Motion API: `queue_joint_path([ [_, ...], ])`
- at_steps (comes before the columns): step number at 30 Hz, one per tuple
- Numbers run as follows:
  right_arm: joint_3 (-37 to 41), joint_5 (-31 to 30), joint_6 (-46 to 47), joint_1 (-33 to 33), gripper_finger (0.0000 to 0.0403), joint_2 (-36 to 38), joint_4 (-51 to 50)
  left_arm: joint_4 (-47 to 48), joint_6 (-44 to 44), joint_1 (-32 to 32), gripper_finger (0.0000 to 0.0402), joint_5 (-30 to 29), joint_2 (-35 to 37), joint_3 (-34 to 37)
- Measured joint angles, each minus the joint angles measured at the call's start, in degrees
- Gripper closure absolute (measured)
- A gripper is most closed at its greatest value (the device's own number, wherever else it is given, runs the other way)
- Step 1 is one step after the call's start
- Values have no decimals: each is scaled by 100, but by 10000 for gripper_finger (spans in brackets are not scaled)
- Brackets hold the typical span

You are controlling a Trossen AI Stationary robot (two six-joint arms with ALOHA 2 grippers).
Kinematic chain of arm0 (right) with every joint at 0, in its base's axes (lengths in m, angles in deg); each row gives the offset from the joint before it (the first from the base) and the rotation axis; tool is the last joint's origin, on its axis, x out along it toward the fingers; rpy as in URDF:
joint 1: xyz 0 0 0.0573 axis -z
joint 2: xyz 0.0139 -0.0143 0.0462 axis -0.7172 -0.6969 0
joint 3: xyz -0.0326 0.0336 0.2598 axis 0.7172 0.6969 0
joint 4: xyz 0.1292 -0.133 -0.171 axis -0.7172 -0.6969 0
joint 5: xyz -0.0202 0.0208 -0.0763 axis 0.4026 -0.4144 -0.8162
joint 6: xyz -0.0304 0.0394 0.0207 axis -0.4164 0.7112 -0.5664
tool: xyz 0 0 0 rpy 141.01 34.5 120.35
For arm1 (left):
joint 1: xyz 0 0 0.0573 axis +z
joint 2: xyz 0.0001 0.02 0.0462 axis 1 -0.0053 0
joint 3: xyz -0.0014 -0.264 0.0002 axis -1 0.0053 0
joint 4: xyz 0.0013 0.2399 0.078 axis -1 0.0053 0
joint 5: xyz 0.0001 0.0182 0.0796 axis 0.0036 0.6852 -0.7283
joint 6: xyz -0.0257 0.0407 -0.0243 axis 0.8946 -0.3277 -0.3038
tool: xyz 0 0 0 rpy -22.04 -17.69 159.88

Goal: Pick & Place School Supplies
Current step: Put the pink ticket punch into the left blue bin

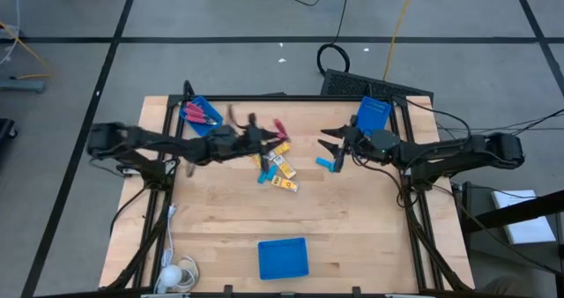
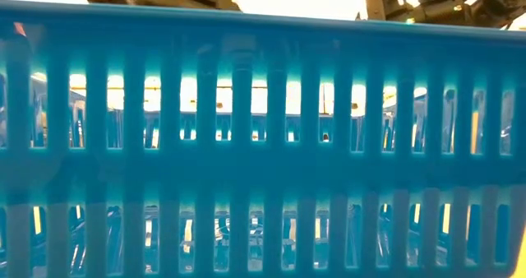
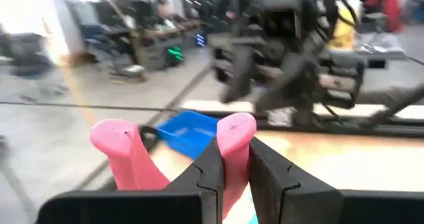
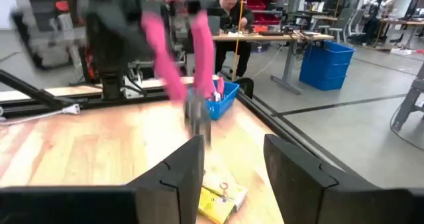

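Note:
The robot's left gripper needs to release the pink-handled pliers in the blue bin (image 1: 203,116) next to the other pink-handled pliers.
My left gripper (image 1: 263,140) is over the middle of the table, shut on pink-handled pliers (image 1: 278,129). In the right wrist view the pliers (image 4: 195,85) hang with the grey jaws pointing down. Below them on the wood lie yellow-orange packs (image 1: 283,167) (image 4: 218,194) and small light-blue pieces (image 1: 263,177). My right gripper (image 1: 334,145) (image 4: 233,154) is open and empty, to the right of the pile, with another light-blue piece (image 1: 328,165) beside it. More pink-handled pliers lie in the far-left blue bin (image 1: 201,115). My left gripper pinches one pink handle of the pliers between its two fingers (image 3: 209,168). The other handle (image 3: 122,151) stands free beside them. The jaws (image 4: 197,118) hang down over the table, and the pliers seem lifted clear.
A blue bin (image 1: 372,113) (image 3: 189,131) stands at the far right of the table and another (image 1: 283,257) at the near edge; its slotted wall (image 2: 263,146) fills the low view. A white cable and lump (image 1: 176,271) lie at the near left corner. A person shows behind the table (image 4: 232,12).

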Motion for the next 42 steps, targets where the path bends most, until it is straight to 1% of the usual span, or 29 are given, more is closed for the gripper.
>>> queue_joint_path([
  [2, 0, 1, 22, 1, 257, -2, -25, -48, -18, -17, 357, -530, 460, 368],
  [5, 0, 0, 83, 2, 257, -17, -12, 43, 170, -17, 357, -1561, 1080, 936],
  [8, 2, 1, 173, 1, 257, -22, 28, 16, 596, -17, 352, -2785, 1668, 1378],
  [10, 2, 1, 176, 2, 259, -22, 57, 142, 751, -17, 351, -3640, 2027, 1622],
  [11, 2, 1, 182, 2, 260, -22, 65, 179, 807, -15, 353, -3971, 2190, 1738],
  [13, 2, 3, 221, 2, 262, -22, 70, 120, 946, 38, 357, -4276, 2482, 1967],
  [19, 2, 21, 260, 0, 263, -22, 68, 45, 1464, 540, 357, -4326, 3164, 2704],
  [25, 2, 21, 260, 2, 264, -22, 68, -447, 1779, 1182, 357, -4289, 3397, 3391],
  [27, 2, 21, 260, 2, 264, -22, 69, -550, 1929, 1356, 357, -4190, 3407, 3556],
  [35, 2, 11, 213, 2, 264, -61, 162, -503, 2388, 1961, 353, -3658, 3377, 3888],
  [42, 2, 3, 196, 4, 264, -254, 361, 10, 3079, 2317, 357, -3226, 3373, 3936],
])
